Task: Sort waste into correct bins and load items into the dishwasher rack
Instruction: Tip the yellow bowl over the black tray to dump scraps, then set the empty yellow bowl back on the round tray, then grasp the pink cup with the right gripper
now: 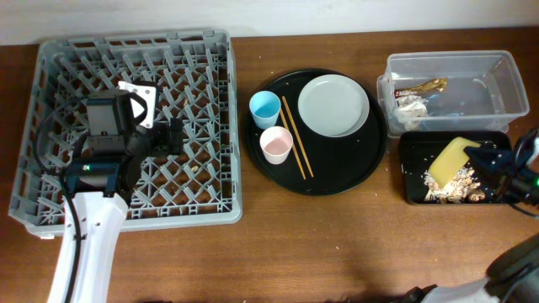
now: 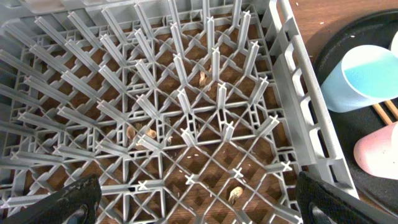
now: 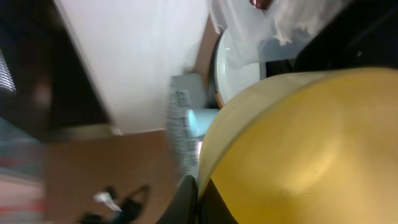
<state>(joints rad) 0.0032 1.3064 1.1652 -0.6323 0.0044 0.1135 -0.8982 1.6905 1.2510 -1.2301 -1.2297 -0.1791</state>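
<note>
The robot's right gripper needs to set the yellow bowl down on the round black tray (image 1: 339, 155) between the plate and the tray's front rim.
The grey dishwasher rack (image 1: 215, 126) stands at the left with only a few crumbs (image 2: 236, 194) under its lattice floor. My left gripper (image 1: 173, 135) hangs open and empty over the rack (image 2: 199, 199). My right gripper (image 1: 482, 156) is shut on the rim of the yellow bowl (image 1: 448, 160), which is tilted over the black rectangular tray (image 1: 413, 143) holding beige food scraps (image 1: 450, 187). The bowl fills the right wrist view (image 3: 298, 143), with my fingers (image 3: 199, 196) pinching its rim. The clear tub (image 1: 505, 80) holds white tissue (image 1: 411, 104) and a gold wrapper (image 1: 429, 86).
A large round black tray (image 1: 337, 172) in the middle holds a pale grey plate (image 1: 333, 104), a blue cup (image 1: 264, 107), a pinkish-white cup (image 1: 275, 145) and two wooden chopsticks (image 1: 296, 137). Both cups also show in the left wrist view, the blue cup (image 2: 367, 78) and the pink cup (image 2: 379, 155).
</note>
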